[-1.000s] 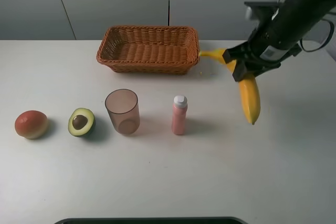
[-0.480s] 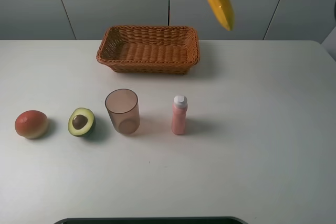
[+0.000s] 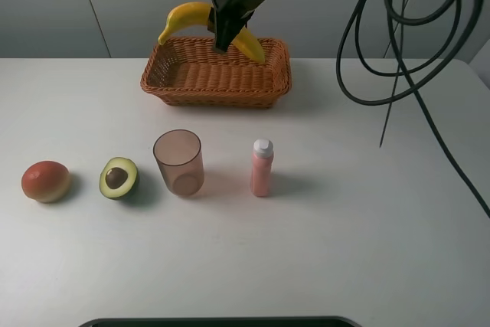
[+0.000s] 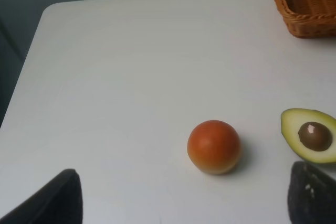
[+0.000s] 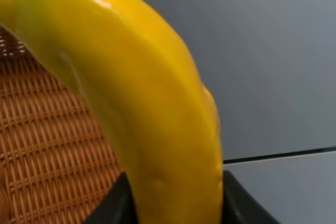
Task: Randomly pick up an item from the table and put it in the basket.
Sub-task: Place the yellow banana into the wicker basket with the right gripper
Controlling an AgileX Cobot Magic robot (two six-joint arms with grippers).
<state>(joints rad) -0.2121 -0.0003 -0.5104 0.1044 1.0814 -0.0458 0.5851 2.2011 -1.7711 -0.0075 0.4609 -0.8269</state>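
Note:
I should release the banana, which hangs over the basket now, lengthwise from my right gripper on the brown wicker basket's bottom, close to the basket's front side (image 3: 217, 75).
The yellow banana (image 3: 191, 17) hangs in the air over the brown wicker basket (image 3: 184, 76) at the back of the white table (image 3: 367, 212). My right gripper (image 3: 227, 30) is shut on the banana's middle, and both ends stick out to the sides. In the right wrist view the banana (image 5: 142, 93) fills the frame, held between the dark fingers (image 5: 118, 203), with the basket weave (image 5: 47, 150) right below. My left gripper (image 4: 184, 198) is open and empty, its fingertips (image 4: 58, 195) high over the table's left end.
A red-orange round fruit (image 3: 46, 181), a halved avocado (image 3: 119, 178), a translucent brownish cup (image 3: 178, 162) and a pink bottle with white cap (image 3: 262, 168) stand in a row across the table's middle. Black cables (image 3: 398, 44) hang at the right.
My right gripper has carried the banana from the table's right side up and leftward, and now holds it over the basket. The other objects have not moved.

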